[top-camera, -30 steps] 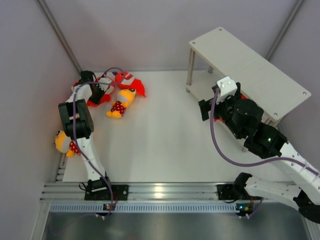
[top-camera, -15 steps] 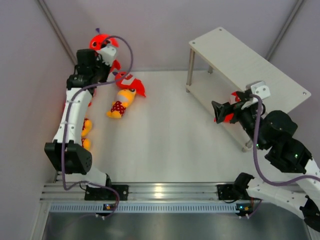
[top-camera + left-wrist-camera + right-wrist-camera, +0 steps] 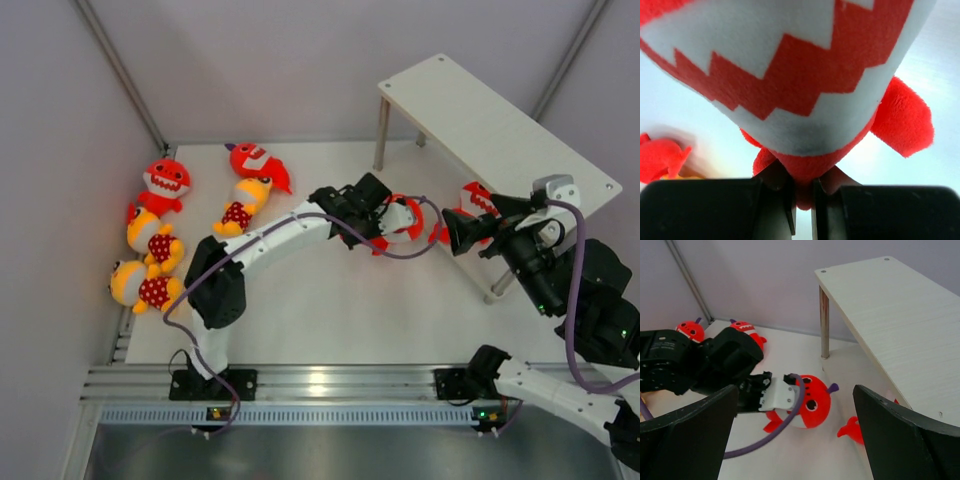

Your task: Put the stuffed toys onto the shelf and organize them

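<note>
The robot's left gripper should release the red shark, now held over the table, on the shelf's lower board (image 3: 454,194), behind the second red shark there.
My left gripper (image 3: 386,226) reaches across the table to the centre right and is shut on a red shark (image 3: 407,222). In the left wrist view its jaws (image 3: 802,192) pinch red plush under the shark's white toothy mouth (image 3: 790,75). My right gripper (image 3: 456,232) is open and empty, just right of that shark, which shows between its fingers in the right wrist view (image 3: 812,400). The pale two-tier shelf (image 3: 500,130) stands at the back right. A second red shark (image 3: 476,198) lies on its lower board. Two more sharks (image 3: 165,180) (image 3: 250,160) and three yellow figures (image 3: 240,205) lie at the left.
Two of the yellow figures (image 3: 150,238) (image 3: 140,285) lie against the left wall. The shelf's thin metal leg (image 3: 824,322) stands just behind the held shark. The left arm's purple cable (image 3: 420,240) loops near my right gripper. Grey walls close the back and sides.
My left arm has swung from the back left corner to the centre right, carrying the red shark. My right gripper has drawn back to the right from the lower shelf board.
</note>
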{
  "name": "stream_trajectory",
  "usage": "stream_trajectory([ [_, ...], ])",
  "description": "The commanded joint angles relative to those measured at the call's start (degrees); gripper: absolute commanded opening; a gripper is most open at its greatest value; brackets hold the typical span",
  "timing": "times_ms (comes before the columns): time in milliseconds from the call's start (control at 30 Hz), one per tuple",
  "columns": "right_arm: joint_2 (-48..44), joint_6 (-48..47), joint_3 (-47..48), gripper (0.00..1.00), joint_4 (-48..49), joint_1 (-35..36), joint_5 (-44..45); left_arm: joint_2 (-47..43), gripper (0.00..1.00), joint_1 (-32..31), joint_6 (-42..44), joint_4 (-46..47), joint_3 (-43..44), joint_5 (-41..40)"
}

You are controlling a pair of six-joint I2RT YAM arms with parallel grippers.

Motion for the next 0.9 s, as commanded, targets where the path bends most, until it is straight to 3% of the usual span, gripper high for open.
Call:
stream_trajectory([
  [0, -0.7, 2.4, 2.7, 0.99, -1.6, 0.4, 0.9, 5.2, 0.0, -1.9, 0.9, 1.1, 10.8, -3.6],
  [300, -1.1, 2.7, 2.9, 0.99, -2.9, 0.4, 1.4, 24.0, 0.0, -2.0, -3.3, 1.4, 33.2, -7.8],
  [700, -1.7, 5.4, 2.0, 0.99, -4.3, 0.4, -0.5, 34.8, 0.0, -2.9, -5.4, 15.6, 40.6, -20.1],
  [867, -2.5, 6.7, 2.1, 0.99, -5.2, 0.4, -0.3, 35.9, 0.0, -5.1, -3.4, 19.2, 40.9, -18.0],
])
